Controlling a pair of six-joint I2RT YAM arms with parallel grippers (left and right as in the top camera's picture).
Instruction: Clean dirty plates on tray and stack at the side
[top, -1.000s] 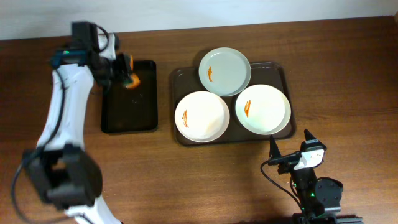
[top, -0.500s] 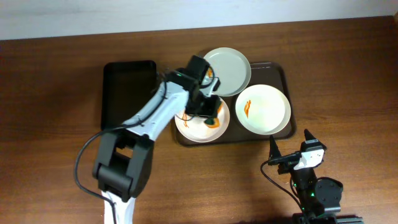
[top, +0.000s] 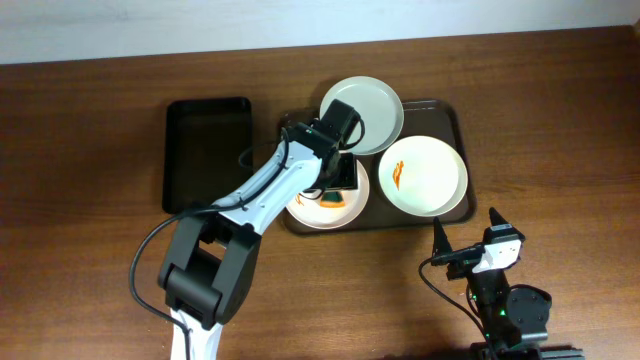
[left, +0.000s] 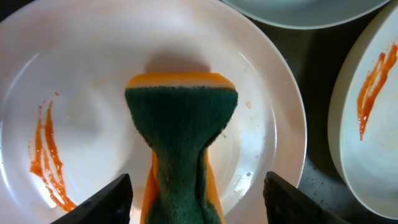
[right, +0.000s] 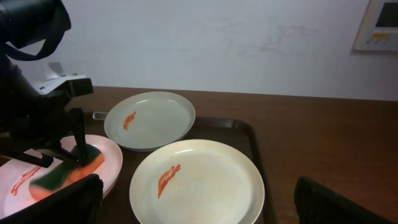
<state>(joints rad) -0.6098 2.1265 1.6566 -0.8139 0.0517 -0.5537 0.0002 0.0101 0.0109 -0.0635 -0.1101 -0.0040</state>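
I need to next use my right gripper to grab the rim of the plate (top: 368, 184) (right: 122, 160) under the sponge, on the side that faces the plate nearest my right gripper.
Three pale plates lie on the brown tray (top: 446, 105): a back one (top: 372, 112), a right one (top: 423, 175) and a left one (top: 312, 205), each with an orange smear. My left gripper (top: 338, 188) hangs over the left plate (left: 93, 87). Its jaws stand open on either side of a green and orange sponge (left: 181, 130), with a gap on each side. The sponge rests on that plate beside the smear (left: 46, 155). My right gripper (top: 466, 228) stands open at the table's front, holding nothing, and faces the right plate (right: 199, 183).
A smaller black tray (top: 207, 155) lies left of the brown tray with nothing in it. In the right wrist view the left arm (right: 31, 93) rises over the left plate. A pale wall stands behind the table.
The left arm swung from the black tray to the left plate with the sponge. Its jaws then opened, and the sponge now sits loose on the plate. The right arm stayed still.
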